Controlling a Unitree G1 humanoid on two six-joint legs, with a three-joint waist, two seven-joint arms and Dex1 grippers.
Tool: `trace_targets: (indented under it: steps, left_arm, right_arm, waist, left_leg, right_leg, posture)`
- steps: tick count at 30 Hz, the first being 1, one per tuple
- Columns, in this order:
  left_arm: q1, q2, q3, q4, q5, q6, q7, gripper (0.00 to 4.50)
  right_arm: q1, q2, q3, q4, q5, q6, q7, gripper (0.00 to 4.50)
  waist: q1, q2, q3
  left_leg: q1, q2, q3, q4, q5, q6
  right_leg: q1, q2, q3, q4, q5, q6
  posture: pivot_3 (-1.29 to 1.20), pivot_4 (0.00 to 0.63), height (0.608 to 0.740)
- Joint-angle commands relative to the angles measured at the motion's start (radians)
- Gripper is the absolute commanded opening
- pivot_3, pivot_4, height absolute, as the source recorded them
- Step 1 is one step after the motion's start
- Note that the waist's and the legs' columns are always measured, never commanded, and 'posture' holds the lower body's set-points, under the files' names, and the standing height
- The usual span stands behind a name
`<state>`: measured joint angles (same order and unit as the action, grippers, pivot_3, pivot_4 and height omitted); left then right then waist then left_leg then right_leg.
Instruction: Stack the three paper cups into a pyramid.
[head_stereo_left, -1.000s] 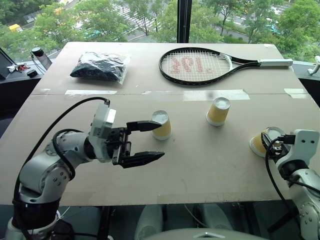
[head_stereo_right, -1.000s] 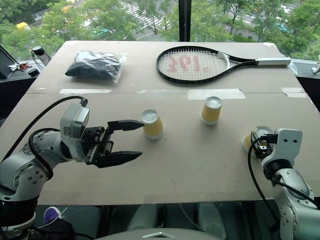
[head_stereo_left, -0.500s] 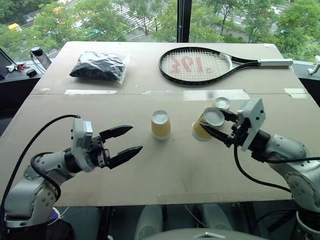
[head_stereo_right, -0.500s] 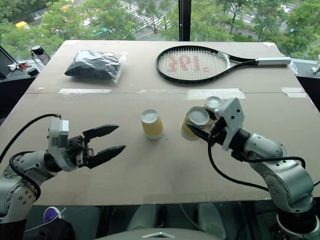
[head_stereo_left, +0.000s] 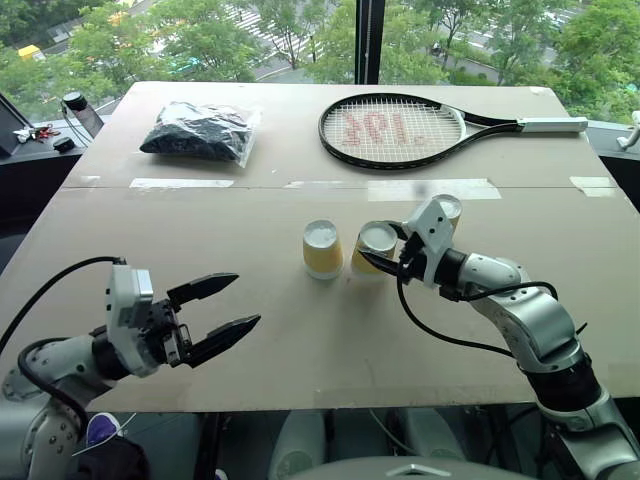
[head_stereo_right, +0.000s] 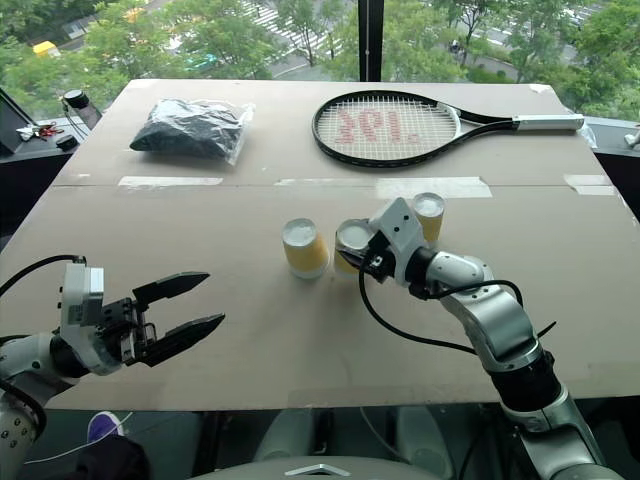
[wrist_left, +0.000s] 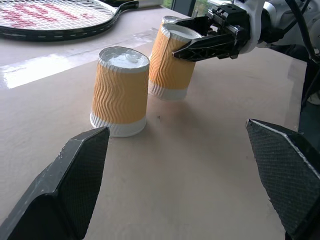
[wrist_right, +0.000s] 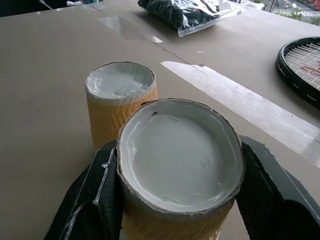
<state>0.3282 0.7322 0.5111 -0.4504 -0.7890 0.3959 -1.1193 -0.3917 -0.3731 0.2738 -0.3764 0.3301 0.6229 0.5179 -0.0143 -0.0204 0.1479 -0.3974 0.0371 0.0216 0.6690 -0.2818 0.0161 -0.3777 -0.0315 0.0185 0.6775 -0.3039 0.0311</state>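
Note:
My right gripper is holding the second cup. Next, I set it down and let go of it on the brown table (head_stereo_left: 364, 278), next to the lone cup at the middle.
Three yellow-orange paper cups are upside down on the brown table (head_stereo_left: 300, 330). One cup (head_stereo_left: 322, 249) stands alone at the middle. My right gripper (head_stereo_left: 382, 250) is shut on a second cup (head_stereo_left: 370, 247), holding it slightly tilted just to the right of the first, a small gap between them; I cannot tell whether it touches the table. In the right wrist view the black fingers (wrist_right: 95, 200) clamp this cup (wrist_right: 180, 160) at both sides. The third cup (head_stereo_left: 446, 208) stands behind my right wrist. My left gripper (head_stereo_left: 225, 305) hangs open near the front left, well away from the cups.
A tennis racket (head_stereo_left: 395, 130) lies at the back right and a black bag in clear plastic (head_stereo_left: 198, 132) at the back left. Strips of tape (head_stereo_left: 430, 188) cross the table's middle. Small items (head_stereo_left: 60, 125) lie beyond the left edge.
My right arm swung in from the table's right edge to the middle, carrying its cup up beside the centre cup. My left gripper, still open, drew back and left from the centre cup.

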Motion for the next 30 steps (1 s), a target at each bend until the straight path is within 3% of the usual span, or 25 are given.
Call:
trace_targets:
  steps: [1,23,28,30]
  left_arm:
    - [0.008,0.015,0.04,-0.029,-0.023,-0.018,-0.024,4.5]
    - [0.077,-0.012,0.107,-0.018,-0.03,-0.056,-0.059,4.5]
    - [0.069,-0.013,0.095,-0.018,-0.03,-0.055,-0.053,4.5]
    - [0.062,-0.011,0.091,-0.015,-0.03,-0.053,-0.053,4.5]
  right_arm:
    - [-0.025,0.015,0.006,-0.008,-0.012,-0.027,0.02,2.24]
    - [-0.05,0.076,0.036,0.12,-0.098,-0.072,0.056,2.24]
    - [-0.056,0.067,0.042,0.128,-0.106,-0.108,0.093,4.46]
    - [-0.064,0.059,0.021,0.092,-0.093,-0.101,0.101,4.46]
  waist:
    - [0.0,0.0,0.0]
    - [-0.003,0.0,0.0]
    - [-0.003,0.0,0.0]
    - [-0.002,0.0,0.0]
  left_leg:
    - [0.0,0.0,0.0,0.0,0.0,0.0]
    - [0.0,0.0,0.0,0.0,0.0,0.0]
    - [0.0,0.0,0.0,0.0,0.0,0.0]
    - [0.0,0.0,0.0,0.0,0.0,0.0]
  right_leg:
    - [0.0,0.0,0.0,0.0,0.0,0.0]
    - [0.0,0.0,0.0,0.0,0.0,0.0]
    - [0.0,0.0,0.0,0.0,0.0,0.0]
    - [0.0,0.0,0.0,0.0,0.0,0.0]
  posture:
    - [0.0,0.15,0.74]
    - [0.0,0.15,0.74]
    - [0.0,0.15,0.74]
    - [0.0,0.15,0.74]
